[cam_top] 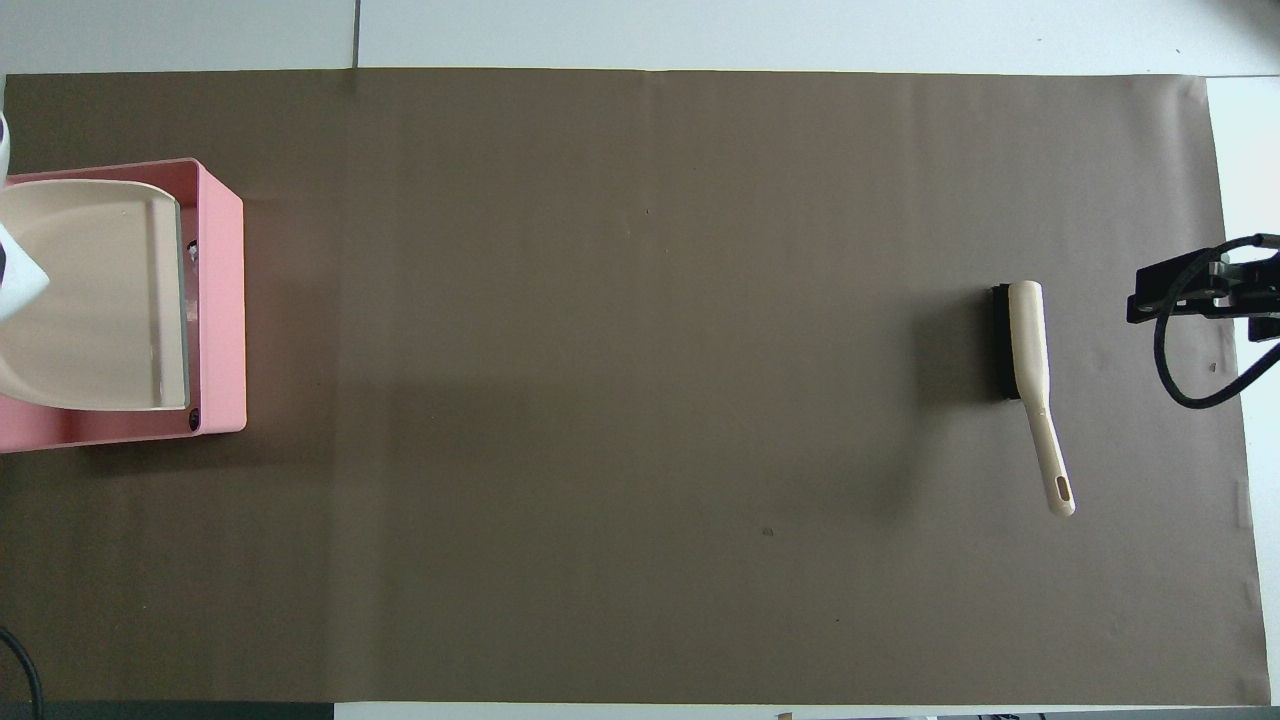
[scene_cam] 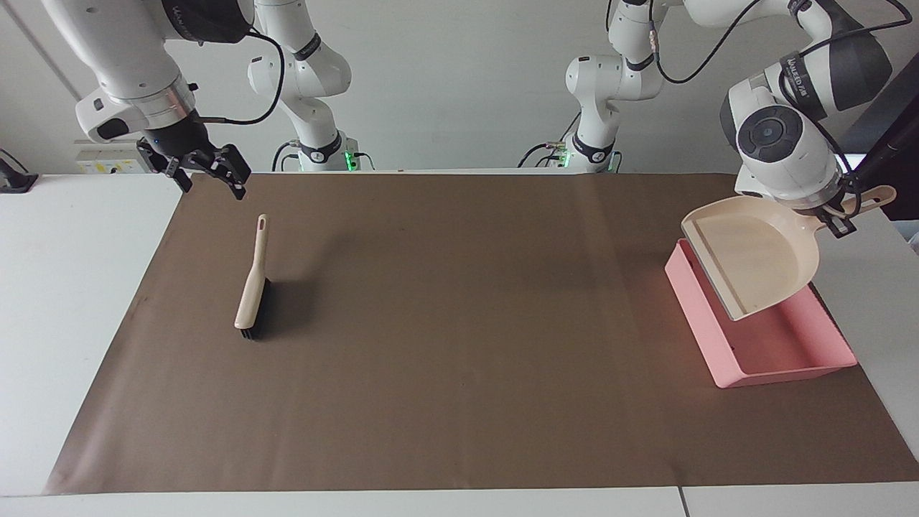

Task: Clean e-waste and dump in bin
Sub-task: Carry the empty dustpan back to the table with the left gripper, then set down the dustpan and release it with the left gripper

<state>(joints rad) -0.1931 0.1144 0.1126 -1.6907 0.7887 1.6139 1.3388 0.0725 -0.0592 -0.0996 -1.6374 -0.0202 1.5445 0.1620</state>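
The robot's left gripper will let go of the beige dustpan on the brown mat [cam_top: 504, 422] between the pink bin and the brush, closer to the bin.
The pink bin [scene_cam: 693, 298] [cam_top: 222, 300] sits at the left arm's end of the brown mat. Over it hangs the beige dustpan [scene_cam: 754, 255] [cam_top: 90, 295], its straight lip toward the table's middle and its inside bare. My left gripper [scene_cam: 835, 217] is shut on the dustpan's handle. Of the e-waste I see only a pale speck [cam_top: 190, 250] and a dark speck [cam_top: 192, 421] in the bin against its wall, too small to be sure. My right gripper [scene_cam: 210, 183] [cam_top: 1140, 298] hangs open and empty in the air beside the brush.
A beige hand brush [scene_cam: 253, 280] [cam_top: 1030, 370] with black bristles lies on the mat [scene_cam: 459, 323] at the right arm's end, handle pointing toward the robots. White tabletop [scene_cam: 72, 287] borders the mat on both ends.
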